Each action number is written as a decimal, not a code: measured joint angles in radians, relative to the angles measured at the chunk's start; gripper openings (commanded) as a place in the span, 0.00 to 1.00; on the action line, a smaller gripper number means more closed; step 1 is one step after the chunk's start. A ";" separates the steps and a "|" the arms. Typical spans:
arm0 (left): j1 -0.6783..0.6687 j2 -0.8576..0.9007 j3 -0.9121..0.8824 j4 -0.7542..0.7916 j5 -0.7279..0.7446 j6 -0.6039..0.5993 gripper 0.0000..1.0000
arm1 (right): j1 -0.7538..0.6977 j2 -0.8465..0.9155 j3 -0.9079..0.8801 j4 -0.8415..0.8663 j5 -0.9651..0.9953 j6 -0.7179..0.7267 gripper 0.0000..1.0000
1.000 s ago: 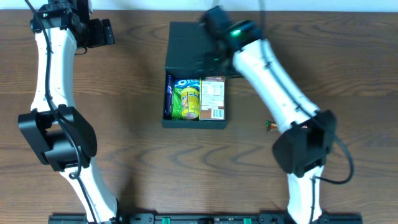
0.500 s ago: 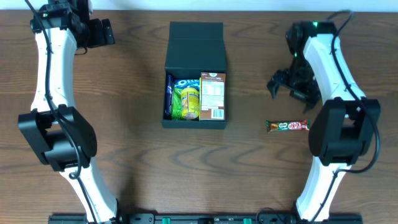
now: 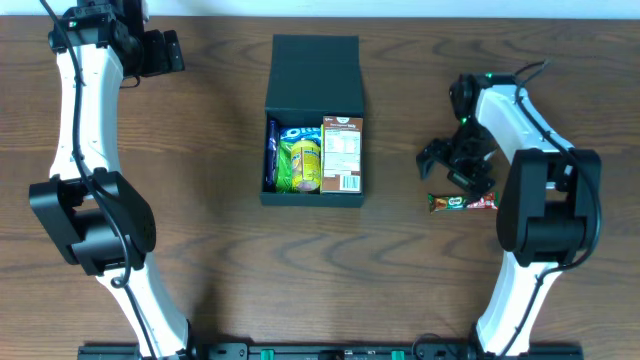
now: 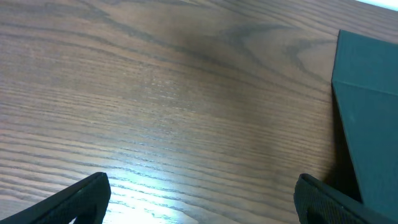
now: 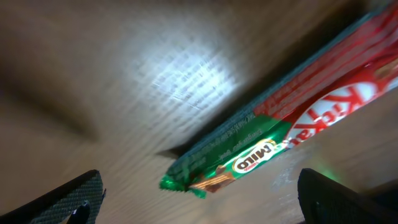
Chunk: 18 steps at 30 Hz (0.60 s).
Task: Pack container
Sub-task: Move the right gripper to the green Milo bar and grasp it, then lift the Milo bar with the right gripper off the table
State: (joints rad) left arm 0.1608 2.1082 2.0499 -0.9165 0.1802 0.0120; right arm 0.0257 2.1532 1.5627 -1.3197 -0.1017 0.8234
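The right gripper I use should next close on the red part of the KitKat Milo bar (image 3: 466, 201) (image 5: 277, 122), away from its green end.
The black container (image 3: 312, 196) sits open at the table's middle, its flap lid (image 3: 315, 75) laid back. Inside are a blue Oreo pack (image 3: 286, 135), a green snack packet (image 3: 304, 165) and a brown carton (image 3: 343, 155). A green-and-red KitKat Milo bar (image 3: 462, 203) lies on the table to the right; it also shows in the right wrist view (image 5: 280, 134). My right gripper (image 3: 452, 167) is open and empty, just above the bar's left end (image 5: 199, 199). My left gripper (image 3: 165, 52) is open and empty at the far left; its wrist view (image 4: 199, 199) shows the lid's edge (image 4: 367, 112).
The wooden table (image 3: 200, 230) carries nothing else. The left arm's base (image 3: 95, 215) and the right arm's base (image 3: 545, 215) stand toward the front on either side of the container.
My right gripper has swung from over the container's lid out to the right, then down and left to just above the KitKat bar. The left arm has not moved.
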 measured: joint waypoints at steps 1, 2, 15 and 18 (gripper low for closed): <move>0.000 0.000 0.000 0.000 0.000 0.000 0.95 | 0.000 0.000 -0.006 0.000 -0.004 0.004 0.99; 0.000 0.000 0.000 0.000 0.000 0.000 0.95 | 0.000 0.000 -0.008 0.000 -0.007 0.007 0.99; 0.000 0.000 0.000 0.000 0.000 0.000 0.96 | 0.003 -0.003 -0.073 0.062 -0.044 0.014 0.94; 0.000 0.000 0.000 0.000 0.000 0.000 0.96 | 0.003 -0.006 -0.077 0.074 -0.049 0.014 0.90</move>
State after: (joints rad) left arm 0.1608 2.1082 2.0499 -0.9165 0.1802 0.0120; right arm 0.0292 2.1471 1.4857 -1.2457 -0.1505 0.8379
